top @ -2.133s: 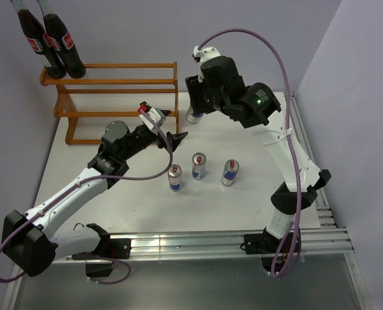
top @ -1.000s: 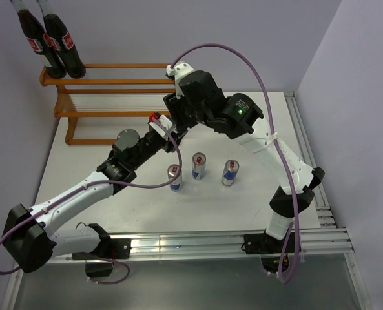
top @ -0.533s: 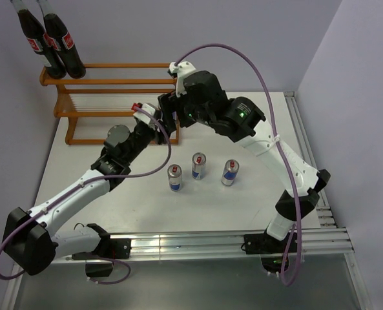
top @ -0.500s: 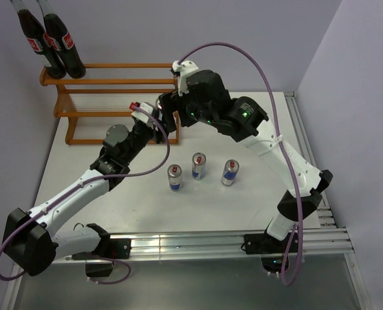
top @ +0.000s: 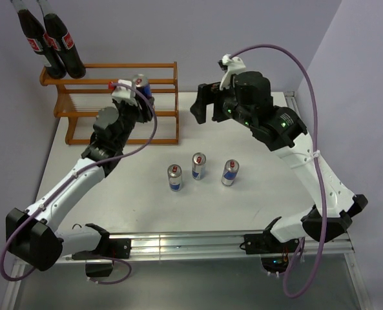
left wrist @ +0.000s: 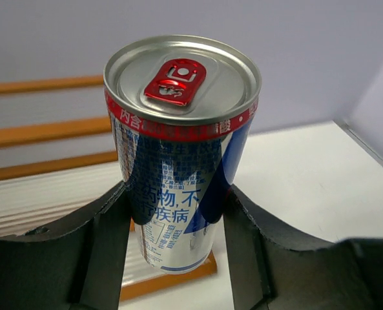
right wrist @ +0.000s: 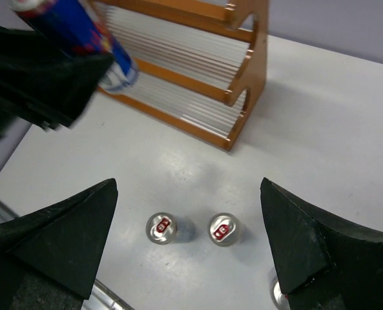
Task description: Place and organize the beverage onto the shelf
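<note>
Next, I release the blue-and-silver can with my left gripper on the shelf's top level [top: 104, 70], beside the cola bottles.
My left gripper [top: 141, 92] is shut on a blue-and-silver can [top: 141, 82] and holds it upright in the air over the right half of the orange-brown shelf [top: 101, 82]. In the left wrist view the can [left wrist: 178, 148] sits between both black fingers [left wrist: 107, 226], with the shelf rails [left wrist: 42, 132] behind it. Two cola bottles [top: 63, 40] stand on the top tier at the far left. Three cans [top: 198, 166] stand on the table. My right gripper [top: 203, 103] is open and empty, right of the shelf; below it are two cans [right wrist: 161, 228] [right wrist: 223, 229].
The white table [top: 113, 194] has a metal rail [top: 210, 242] along its near edge. Purple walls close in on the back and right. The shelf's right end post [right wrist: 248, 71] lies between the two grippers. A third can [right wrist: 278, 296] peeks in at the bottom of the right wrist view.
The right gripper opened, let go of the can and drew back to the right. The left gripper, shut on the can, carried it up and left over the shelf.
</note>
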